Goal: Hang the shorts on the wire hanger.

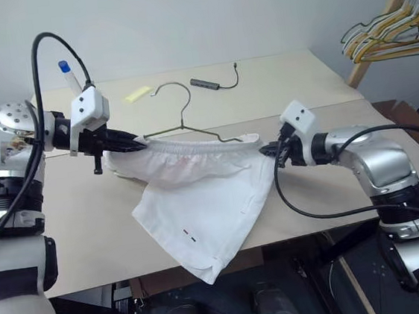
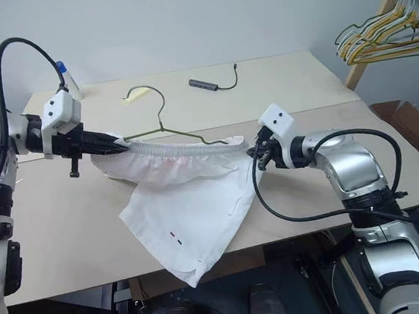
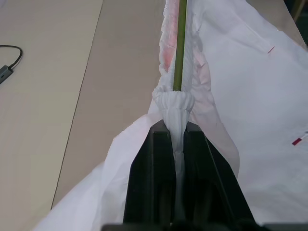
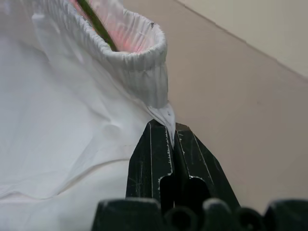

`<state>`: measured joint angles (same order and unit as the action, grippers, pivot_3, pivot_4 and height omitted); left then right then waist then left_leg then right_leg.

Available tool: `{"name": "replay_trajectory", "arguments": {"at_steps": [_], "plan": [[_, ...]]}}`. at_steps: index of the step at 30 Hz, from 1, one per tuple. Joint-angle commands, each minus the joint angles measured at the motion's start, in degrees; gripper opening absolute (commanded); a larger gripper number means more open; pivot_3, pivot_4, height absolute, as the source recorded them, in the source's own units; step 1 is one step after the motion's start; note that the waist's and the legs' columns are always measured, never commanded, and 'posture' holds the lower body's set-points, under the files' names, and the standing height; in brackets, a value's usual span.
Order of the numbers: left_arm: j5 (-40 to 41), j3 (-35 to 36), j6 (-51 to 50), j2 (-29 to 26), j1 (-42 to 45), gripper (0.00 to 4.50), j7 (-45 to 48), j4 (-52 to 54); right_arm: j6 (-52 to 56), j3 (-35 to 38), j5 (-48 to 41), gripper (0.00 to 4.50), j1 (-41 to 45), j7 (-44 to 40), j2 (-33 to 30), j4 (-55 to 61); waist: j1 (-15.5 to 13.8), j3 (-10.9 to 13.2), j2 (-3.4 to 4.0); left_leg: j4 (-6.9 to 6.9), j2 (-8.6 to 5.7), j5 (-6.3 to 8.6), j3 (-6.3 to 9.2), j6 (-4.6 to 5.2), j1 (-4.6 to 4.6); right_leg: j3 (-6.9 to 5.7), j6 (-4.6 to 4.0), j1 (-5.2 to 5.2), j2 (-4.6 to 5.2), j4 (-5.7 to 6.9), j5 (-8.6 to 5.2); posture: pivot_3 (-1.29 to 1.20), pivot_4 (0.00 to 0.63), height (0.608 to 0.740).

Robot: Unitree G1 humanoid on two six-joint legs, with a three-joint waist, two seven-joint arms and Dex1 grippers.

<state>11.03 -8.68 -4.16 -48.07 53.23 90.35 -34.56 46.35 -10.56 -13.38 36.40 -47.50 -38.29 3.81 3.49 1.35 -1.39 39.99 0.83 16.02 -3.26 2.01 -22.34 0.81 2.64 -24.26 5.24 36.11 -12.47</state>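
Note:
The robot's right gripper has just a thin fold below the shorts' waistband, so it should open and grab the waistband along with the wire hanger's end (image 1: pixel 238 140) inside.
The white shorts (image 1: pixel 199 203) hang stretched above the table between my two grippers, one leg drooping past the table's front edge. Their gathered waistband (image 1: pixel 194 149) wraps the lower bar of the thin wire hanger (image 1: pixel 182 111), whose hook points away from me. My left gripper (image 1: pixel 139 142) is shut on the left end of the waistband; its wrist view shows bunched cloth (image 3: pixel 174 103) pinched between the fingers, with the hanger wire (image 3: pixel 180 43) running into the waistband. My right gripper (image 1: pixel 275 150) is shut on the right edge of the shorts, a thin fold of cloth (image 4: pixel 166 118) clamped in its tips.
A beige table (image 1: pixel 299 80) carries a yellow note (image 1: pixel 137 94) and a grey adapter with a cable (image 1: pixel 209 83) at the back. A wooden rack with bunched yellow and dark hangers (image 1: pixel 395 29) stands at the far right. A blue-capped tube (image 1: pixel 68 73) sits behind my left wrist.

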Motion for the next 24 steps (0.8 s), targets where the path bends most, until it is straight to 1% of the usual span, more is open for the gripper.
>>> {"name": "replay_trajectory", "arguments": {"at_steps": [1,3,5,10,14,20,23,24], "plan": [[-1.89,0.32,-0.34,-0.66,2.67,0.00,-0.75,1.38,1.30,-0.73,0.26,0.04,6.33,-1.78,-1.91,7.39,0.32,0.00,0.00,0.00,0.00,0.00,-0.01,0.00,0.02,0.02,0.00,-0.01,0.00,-0.01,0.00,-0.03,0.000,0.740],[-3.09,-0.07,-0.22,0.07,3.97,0.00,-1.25,0.57,2.53,-2.08,0.76,0.04,9.27,-2.42,-2.49,8.27,0.42,0.00,0.01,0.00,0.01,0.00,-0.01,0.00,0.04,0.03,0.00,-0.01,-0.02,-0.01,0.00,-0.03,0.000,0.740],[-4.01,-0.03,0.18,0.95,5.16,0.00,-2.26,-0.39,1.79,-4.65,3.33,0.04,11.75,-2.82,-3.85,8.24,0.32,0.00,0.00,0.00,0.02,0.00,0.01,0.00,0.04,0.00,0.00,0.01,-0.02,-0.02,0.00,-0.04,0.000,0.740],[-4.03,1.09,0.67,2.60,6.43,0.00,-4.30,-0.62,1.25,-8.67,5.66,0.04,15.17,-5.51,-5.74,8.79,0.00,0.00,0.00,0.02,0.00,0.03,-0.04,0.05,-0.02,-0.01,0.01,0.01,0.03,0.00,-0.01,-0.04,0.000,0.740],[-2.19,2.61,-0.34,3.54,6.59,0.00,-4.45,-0.41,2.70,-9.18,5.69,0.04,16.44,-5.53,-4.60,7.75,0.09,0.00,0.00,0.04,0.00,0.03,-0.04,0.05,-0.04,0.00,0.01,-0.03,0.02,0.01,-0.01,-0.04,0.000,0.740],[-1.80,3.10,-0.11,2.59,4.16,0.00,-3.36,1.97,-0.26,-7.77,6.87,0.04,15.81,-3.61,-3.15,6.63,0.39,0.00,0.00,0.04,0.00,0.03,-0.04,0.05,-0.04,0.00,0.01,-0.03,0.02,0.02,0.00,-0.04,0.000,0.740],[-1.47,3.41,-0.16,2.67,3.70,0.00,-3.57,2.37,-1.26,-7.58,6.90,0.72,15.79,-4.06,-3.22,6.80,0.37,0.00,0.00,0.03,0.01,0.03,-0.04,0.05,-0.03,0.00,0.01,-0.02,0.02,0.03,0.00,-0.04,0.000,0.740],[-1.11,3.64,-0.07,2.73,3.46,0.00,-3.33,2.74,-1.62,-7.29,6.82,1.03,15.87,-3.85,-2.91,6.58,0.38,0.00,0.00,0.04,0.00,0.03,-0.04,0.05,-0.03,0.00,0.01,-0.02,0.02,0.03,0.00,-0.04,0.000,0.740]]}}
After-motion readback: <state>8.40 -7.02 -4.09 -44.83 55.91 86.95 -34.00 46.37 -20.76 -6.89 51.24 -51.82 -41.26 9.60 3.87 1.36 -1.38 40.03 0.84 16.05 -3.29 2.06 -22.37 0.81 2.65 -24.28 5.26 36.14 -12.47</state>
